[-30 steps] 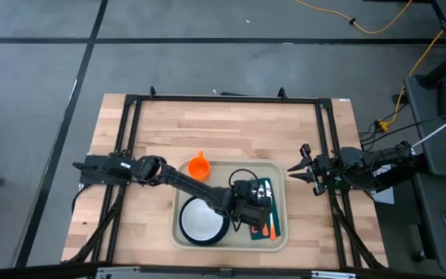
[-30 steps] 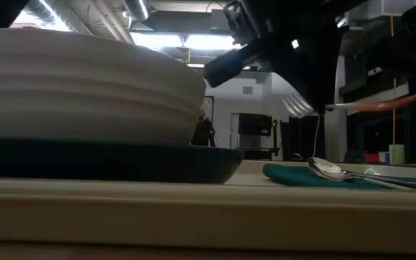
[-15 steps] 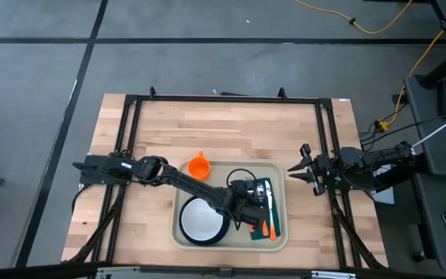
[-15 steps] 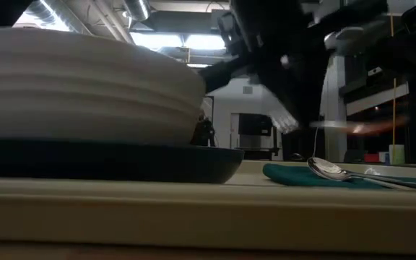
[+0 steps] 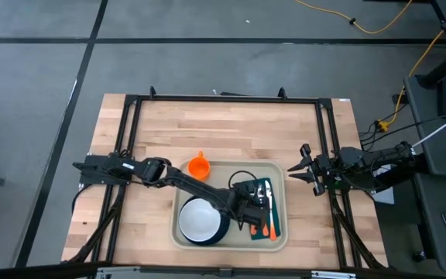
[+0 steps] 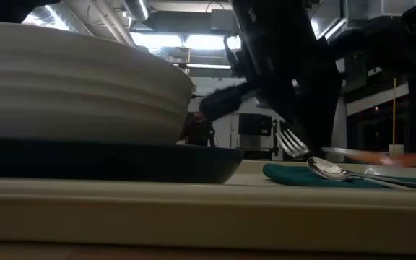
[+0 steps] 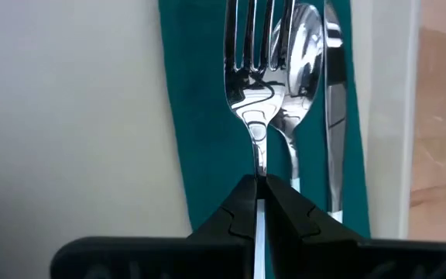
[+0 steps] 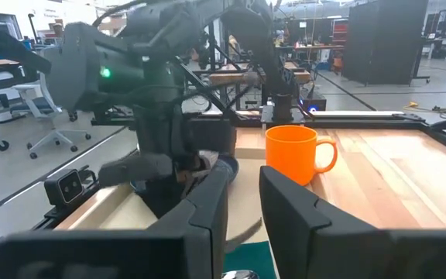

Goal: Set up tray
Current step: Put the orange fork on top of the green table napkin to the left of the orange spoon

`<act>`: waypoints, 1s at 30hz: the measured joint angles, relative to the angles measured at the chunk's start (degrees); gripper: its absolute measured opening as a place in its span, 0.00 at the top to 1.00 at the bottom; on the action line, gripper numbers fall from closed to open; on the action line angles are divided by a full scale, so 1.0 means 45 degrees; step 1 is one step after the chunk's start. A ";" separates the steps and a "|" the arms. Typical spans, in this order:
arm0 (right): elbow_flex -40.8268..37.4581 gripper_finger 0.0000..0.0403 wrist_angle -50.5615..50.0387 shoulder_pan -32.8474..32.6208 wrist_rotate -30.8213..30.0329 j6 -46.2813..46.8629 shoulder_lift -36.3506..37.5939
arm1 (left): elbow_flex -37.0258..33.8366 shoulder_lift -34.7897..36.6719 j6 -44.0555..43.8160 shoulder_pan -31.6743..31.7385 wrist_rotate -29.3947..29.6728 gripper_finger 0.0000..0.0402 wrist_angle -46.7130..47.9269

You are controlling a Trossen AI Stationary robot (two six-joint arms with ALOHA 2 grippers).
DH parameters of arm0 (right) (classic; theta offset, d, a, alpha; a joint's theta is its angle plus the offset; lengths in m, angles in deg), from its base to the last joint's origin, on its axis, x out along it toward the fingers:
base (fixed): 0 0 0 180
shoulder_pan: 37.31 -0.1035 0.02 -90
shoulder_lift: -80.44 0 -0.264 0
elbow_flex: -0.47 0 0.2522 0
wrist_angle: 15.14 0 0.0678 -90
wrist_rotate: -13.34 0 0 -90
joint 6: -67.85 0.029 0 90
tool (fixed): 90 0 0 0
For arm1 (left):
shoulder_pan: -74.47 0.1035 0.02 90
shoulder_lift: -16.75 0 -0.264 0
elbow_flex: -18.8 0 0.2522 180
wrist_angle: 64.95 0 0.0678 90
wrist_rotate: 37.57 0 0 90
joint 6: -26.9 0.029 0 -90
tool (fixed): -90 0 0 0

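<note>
I should use my left gripper to set the fork, now held low over the cloth, down on the dark green cloth (image 5: 252, 209) (image 7: 231, 178) between the spoon and the cloth's plate-side edge.
The beige tray (image 5: 207, 174) lies on the wooden table. On it stand a dark blue plate (image 6: 121, 162) with a white bowl (image 5: 198, 219), and a dark green cloth (image 7: 200, 116) along its right side. A spoon (image 7: 302, 46) and a knife (image 7: 336, 77) lie on the cloth. My left gripper (image 5: 255, 208) hovers low over the cloth, shut on an orange-handled fork (image 6: 292, 141). My right gripper (image 5: 300, 172) waits open at the table's right edge. My left gripper pinches the fork's thin metal neck (image 7: 260, 167), just behind the tines, between its two fingers (image 7: 238, 209). It comes slanting down from above, with the fork running across the fingers. The fork lies nearly level just over the green cloth; whether it touches, I cannot tell.
An orange cup (image 5: 198, 166) stands on the tray, in its far left corner, also in the right wrist view as the orange cup (image 8: 294, 152). A black frame (image 5: 223, 99) borders the table. Bare wood lies far of the tray.
My left gripper has moved down toward the green cloth, still shut on the fork. The fork's tines and orange handle have dropped from well above the spoon to just over the cloth, next to the spoon.
</note>
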 joint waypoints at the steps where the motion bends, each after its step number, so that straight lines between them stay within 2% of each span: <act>1: 0.0000 0.79 0.0000 -0.0002 0.0000 0.0010 0.0004 | 0.0002 -0.0071 0.0000 0.0023 -0.0055 0.99 -0.0083; 9: 0.0000 0.79 0.0004 -0.0002 0.0003 -0.0004 0.0000 | -0.0003 -0.0583 0.0063 0.0182 -0.0368 0.99 -0.0983; 30: 0.0000 0.79 0.0004 -0.0004 0.0000 0.0009 0.0001 | 0.0001 -0.0608 -0.0481 0.0206 -0.0092 0.99 0.0074</act>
